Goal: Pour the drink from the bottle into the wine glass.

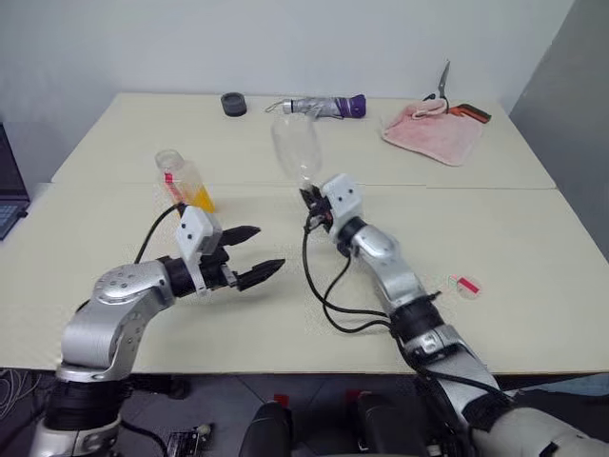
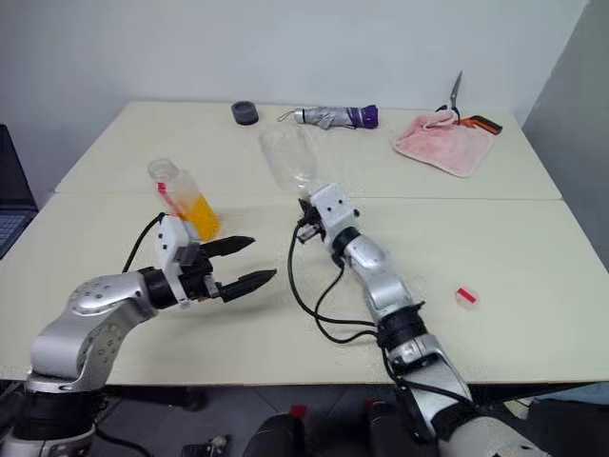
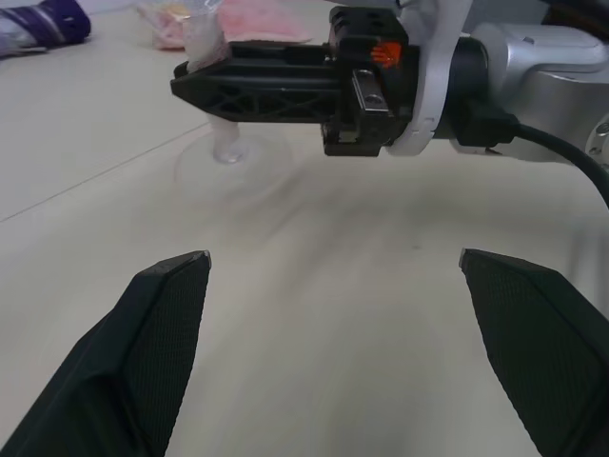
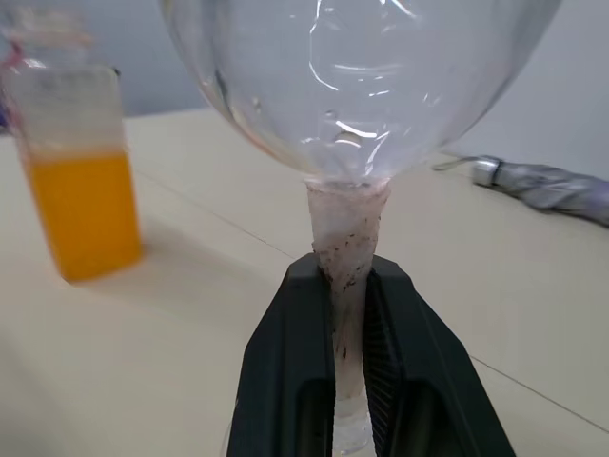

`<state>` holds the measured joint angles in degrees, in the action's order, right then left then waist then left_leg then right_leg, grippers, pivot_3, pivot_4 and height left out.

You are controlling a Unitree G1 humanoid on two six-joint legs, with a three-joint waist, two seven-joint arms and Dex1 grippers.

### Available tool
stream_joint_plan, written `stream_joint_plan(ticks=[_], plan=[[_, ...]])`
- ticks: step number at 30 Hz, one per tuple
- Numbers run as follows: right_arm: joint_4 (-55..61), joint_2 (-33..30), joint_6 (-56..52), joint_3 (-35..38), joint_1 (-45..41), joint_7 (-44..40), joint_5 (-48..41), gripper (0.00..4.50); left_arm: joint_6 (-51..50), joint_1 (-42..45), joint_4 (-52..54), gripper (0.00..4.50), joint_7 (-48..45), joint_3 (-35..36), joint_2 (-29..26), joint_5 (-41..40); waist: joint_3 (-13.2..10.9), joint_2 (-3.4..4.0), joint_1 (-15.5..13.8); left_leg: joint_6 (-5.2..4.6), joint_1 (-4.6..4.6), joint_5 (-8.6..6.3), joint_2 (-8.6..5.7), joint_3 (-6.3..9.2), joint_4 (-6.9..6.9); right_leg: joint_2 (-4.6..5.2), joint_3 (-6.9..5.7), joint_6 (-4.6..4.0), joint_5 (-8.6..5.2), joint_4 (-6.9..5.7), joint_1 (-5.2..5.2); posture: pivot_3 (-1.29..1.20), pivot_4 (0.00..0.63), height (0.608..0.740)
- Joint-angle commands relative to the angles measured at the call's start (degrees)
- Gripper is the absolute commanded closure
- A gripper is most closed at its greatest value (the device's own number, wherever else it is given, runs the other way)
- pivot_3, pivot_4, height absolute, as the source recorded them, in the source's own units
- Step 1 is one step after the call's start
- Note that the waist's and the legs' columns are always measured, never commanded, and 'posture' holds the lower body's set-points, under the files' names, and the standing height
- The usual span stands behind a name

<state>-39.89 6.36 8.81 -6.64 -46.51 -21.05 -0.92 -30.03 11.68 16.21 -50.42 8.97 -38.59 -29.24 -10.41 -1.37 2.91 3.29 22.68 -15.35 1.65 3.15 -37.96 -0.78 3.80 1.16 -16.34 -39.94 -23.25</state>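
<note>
I need to use my right gripper to set the wine glass down on the bare table [image 1: 306, 240] just past the fingertips of my left gripper.
The wine glass [image 1: 295, 148] is clear and is held tilted at the table's middle. My right gripper [image 1: 309, 196] is shut on its stem [image 4: 347, 238] just under the bowl [image 4: 352, 76]. The glass's round foot [image 3: 228, 152] is low at the table; whether it touches I cannot tell. To its left stands the bottle [image 1: 183, 179], clear with a red-and-white strip, its lower half holding the orange drink [image 4: 86, 214]. My left gripper [image 1: 266, 249] hangs open and empty in front of the bottle, pointing toward the glass, apart from both.
At the back lie a black round thing [image 1: 233, 104], a folded grey-and-purple umbrella [image 1: 324, 106], a pink cloth [image 1: 433, 131] and an orange-handled tool [image 1: 457, 103]. A small red piece [image 1: 466, 284] lies at the right. A laptop [image 1: 8, 195] sits at the left edge.
</note>
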Motion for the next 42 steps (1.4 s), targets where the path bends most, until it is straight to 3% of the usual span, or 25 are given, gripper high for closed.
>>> stream_joint_plan(ticks=[1, 25, 37, 42], plan=[[-7.71, 0.62, 6.93, 1.86, -1.62, -2.32, -1.80, 4.38, 0.03, -0.35, 2.88, 0.00, 0.84, 2.47, -0.89, -1.40, 0.00, 0.00, -0.22, 0.00, 0.01, 0.00, -0.01, 0.00, 0.00, 0.02, 0.00, 0.00, 0.00, 0.01, 0.00, 0.00, 0.150, 0.740], [-13.60, -0.34, 10.69, 1.34, 2.91, -7.22, -0.72, 4.38, -1.53, 6.44, 1.62, 0.00, 0.25, 3.45, -3.45, -4.34, -0.01, 0.02, 0.42, 0.01, -0.11, 0.00, 0.00, -0.07, 0.04, -0.07, 0.07, -0.01, 0.00, -0.07, -0.02, 0.00, 0.150, 0.740], [-11.03, -0.50, 9.15, 1.88, 3.58, -8.07, -1.87, 0.15, -1.17, 6.88, 2.29, 0.00, 1.23, 2.75, -3.26, -3.80, -0.02, 0.03, 0.41, 0.01, -0.09, 0.00, -0.01, -0.06, 0.04, -0.07, 0.07, -0.01, 0.00, -0.06, -0.03, 0.00, 0.150, 0.740], [-6.60, -1.68, 7.08, 1.39, 6.41, -10.29, -2.47, 0.07, -1.19, 6.59, 3.09, 0.00, 1.82, 2.96, -3.11, -3.80, -0.02, 0.03, 0.39, 0.01, -0.08, 0.00, 0.00, -0.06, 0.04, -0.07, 0.07, -0.01, 0.00, -0.05, -0.03, 0.00, 0.150, 0.740]])
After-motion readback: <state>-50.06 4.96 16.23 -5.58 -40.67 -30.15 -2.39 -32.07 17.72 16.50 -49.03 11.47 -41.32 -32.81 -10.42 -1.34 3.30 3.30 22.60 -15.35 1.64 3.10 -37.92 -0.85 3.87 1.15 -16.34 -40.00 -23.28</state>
